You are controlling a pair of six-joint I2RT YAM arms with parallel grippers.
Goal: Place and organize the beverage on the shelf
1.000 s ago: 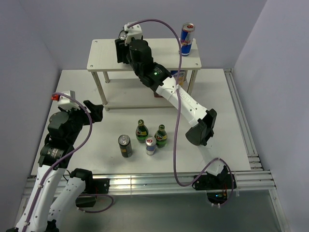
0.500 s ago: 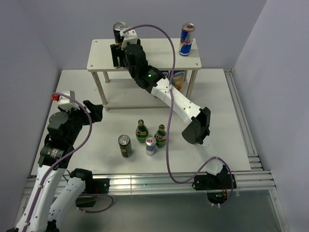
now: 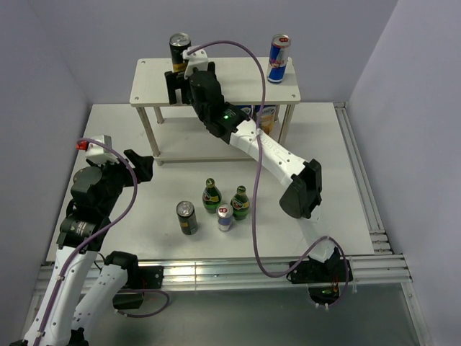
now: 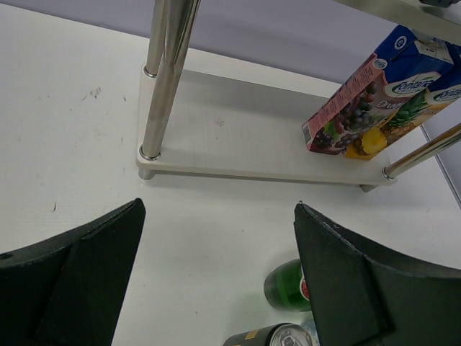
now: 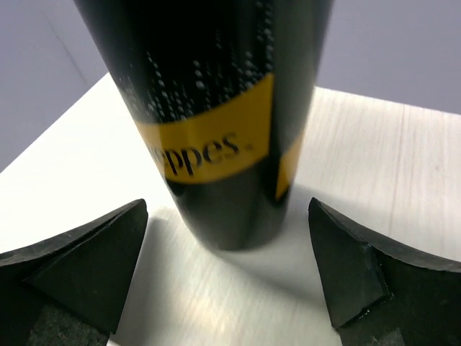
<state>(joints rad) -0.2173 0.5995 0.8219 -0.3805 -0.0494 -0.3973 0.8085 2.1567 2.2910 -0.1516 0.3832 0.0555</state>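
The body of the black can (image 3: 186, 217) (image 4: 261, 337) sits on the table beside the green bottles, and my left gripper needs to close around it next.
The shelf (image 3: 151, 88) stands at the back of the table. On its top board stand a black can with a yellow band (image 3: 179, 50) at the left and a blue-and-silver can (image 3: 278, 59) at the right. My right gripper (image 3: 179, 76) is open just in front of the black can (image 5: 216, 108), with its fingers apart from it in the right wrist view (image 5: 227, 205). On the table stand two green bottles (image 3: 211, 195) (image 3: 240, 202), a black can (image 3: 186, 218) and a blue-and-silver can (image 3: 225, 218). My left gripper (image 3: 144, 167) hangs open and holds nothing.
Two juice cartons (image 4: 374, 94) stand on the shelf's lower tier (image 4: 238, 155) at the right. A steel post (image 4: 162, 79) of the shelf stands just ahead of the left gripper (image 4: 220, 209). A green bottle (image 4: 284, 285) and black can (image 4: 270, 337) show below it.
My right gripper has opened and let go of the black can, which now stands on the shelf's top left. The right arm drew back slightly. The left arm has not moved.
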